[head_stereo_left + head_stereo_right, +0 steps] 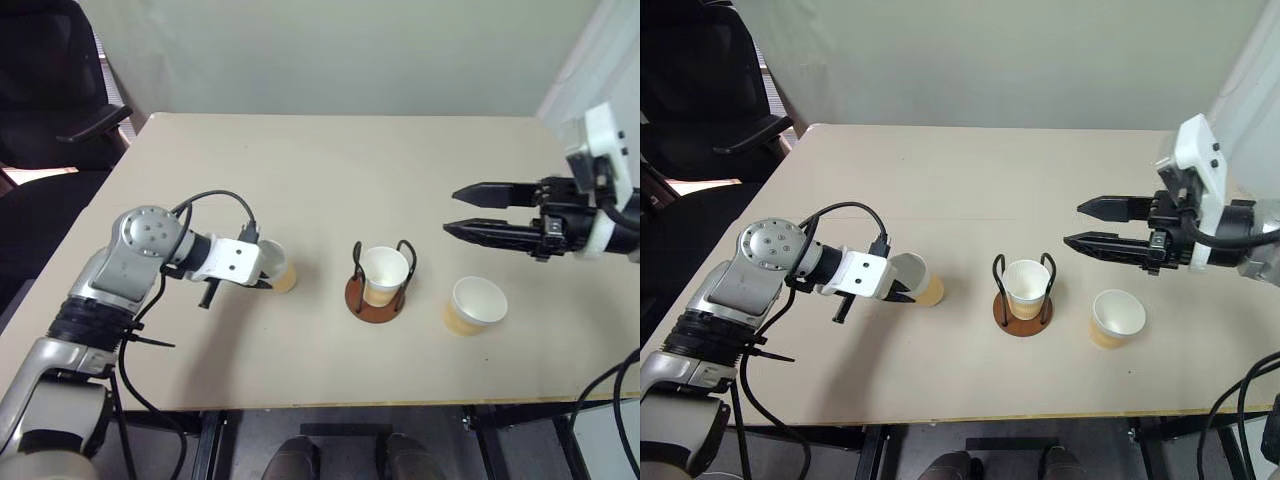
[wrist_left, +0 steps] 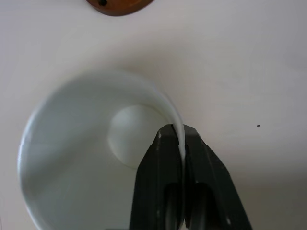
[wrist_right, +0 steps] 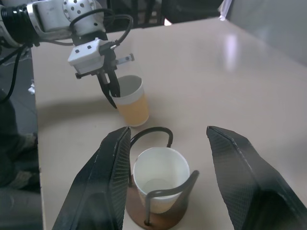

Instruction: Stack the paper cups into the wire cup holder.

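Observation:
The robot's left gripper needs to release its tan paper cup inside the cup (image 1: 384,269) between the black loops of the holder.
Three tan paper cups stand on the table. One cup (image 1: 383,275) sits upright inside the wire cup holder (image 1: 372,305), between its two black loops. A second cup (image 1: 475,305) stands free to the right of the holder. The third cup (image 1: 280,270) is left of the holder, and my left gripper (image 1: 267,281) is shut on its rim. In the left wrist view one finger (image 2: 160,177) is inside the cup wall (image 2: 96,143) and the other outside. My right gripper (image 1: 450,211) hovers open and empty above the table, behind the holder and the free cup, pointing left.
The beige table (image 1: 330,170) ends near its front edge (image 1: 350,405). A black chair (image 1: 60,90) stands off the table's far left corner. A black cable (image 1: 215,200) loops above my left wrist.

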### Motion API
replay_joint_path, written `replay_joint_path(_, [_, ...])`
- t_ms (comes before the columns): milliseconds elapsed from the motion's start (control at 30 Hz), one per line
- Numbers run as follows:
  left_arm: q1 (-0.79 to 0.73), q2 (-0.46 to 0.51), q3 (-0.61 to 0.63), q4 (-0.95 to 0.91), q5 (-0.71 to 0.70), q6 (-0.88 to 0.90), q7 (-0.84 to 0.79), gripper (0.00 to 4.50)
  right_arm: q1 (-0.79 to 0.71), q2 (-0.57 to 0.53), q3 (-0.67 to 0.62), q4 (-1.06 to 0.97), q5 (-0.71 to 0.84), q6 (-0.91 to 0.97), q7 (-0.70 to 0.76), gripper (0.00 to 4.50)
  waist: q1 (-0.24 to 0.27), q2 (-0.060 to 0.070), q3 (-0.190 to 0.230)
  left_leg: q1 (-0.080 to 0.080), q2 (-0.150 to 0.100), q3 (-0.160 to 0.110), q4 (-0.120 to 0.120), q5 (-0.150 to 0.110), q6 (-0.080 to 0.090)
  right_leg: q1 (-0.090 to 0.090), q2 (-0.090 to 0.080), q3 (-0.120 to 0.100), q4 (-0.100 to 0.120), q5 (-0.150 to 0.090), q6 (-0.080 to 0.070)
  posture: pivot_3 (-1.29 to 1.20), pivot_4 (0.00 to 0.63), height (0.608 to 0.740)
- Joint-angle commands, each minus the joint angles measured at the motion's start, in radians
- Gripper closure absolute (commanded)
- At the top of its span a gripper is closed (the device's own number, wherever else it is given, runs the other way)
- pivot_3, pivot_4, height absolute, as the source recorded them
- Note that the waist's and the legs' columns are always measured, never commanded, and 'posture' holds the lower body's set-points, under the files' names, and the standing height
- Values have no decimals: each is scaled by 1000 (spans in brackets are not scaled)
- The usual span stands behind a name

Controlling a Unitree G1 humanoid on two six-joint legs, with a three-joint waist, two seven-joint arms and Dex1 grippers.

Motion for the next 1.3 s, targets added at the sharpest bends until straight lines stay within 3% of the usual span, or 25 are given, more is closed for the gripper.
replay_joint_path(33, [-94,7,35,-78,-89,114,-72,4485,75,-23,-112,-57,29,-73,16,1905,2,0,0,0,0,0,0,0,0,0,0,0,0,0,0,0,150,740])
replay_joint_path(333, [-339,98,-116,-190,-427,354,-98,4485,305,-82,-321,-97,153,-103,77,1905,3,0,0,-1,0,1,1,-1,1,0,-1,1,-1,0,0,0,150,740])
replay_joint_path(567, [-543,51,-274,-120,-587,348,-98,4485,384,-162,-411,-108,223,-93,71,1905,5,0,0,0,0,1,1,-2,2,2,-1,1,-1,1,2,0,150,740])
replay_joint_path(967, [-684,-201,-518,227,-487,13,-98,4485,516,-173,-570,-188,328,-68,-42,1905,14,0,0,-2,-1,3,6,-5,7,5,-2,1,-7,3,8,0,150,740])
replay_joint_path(1133, [-670,-331,-507,375,-394,-117,-98,4485,552,-178,-596,-212,374,-70,-93,1905,19,0,0,-4,-1,4,12,-9,10,7,-2,1,-8,2,12,0,150,740])
replay_joint_path(1300, [-661,-374,-533,427,-335,-221,-98,4485,564,-195,-600,-211,397,-79,-120,1905,21,0,0,-4,-2,7,14,-11,12,7,-2,3,-9,3,15,0,150,740])
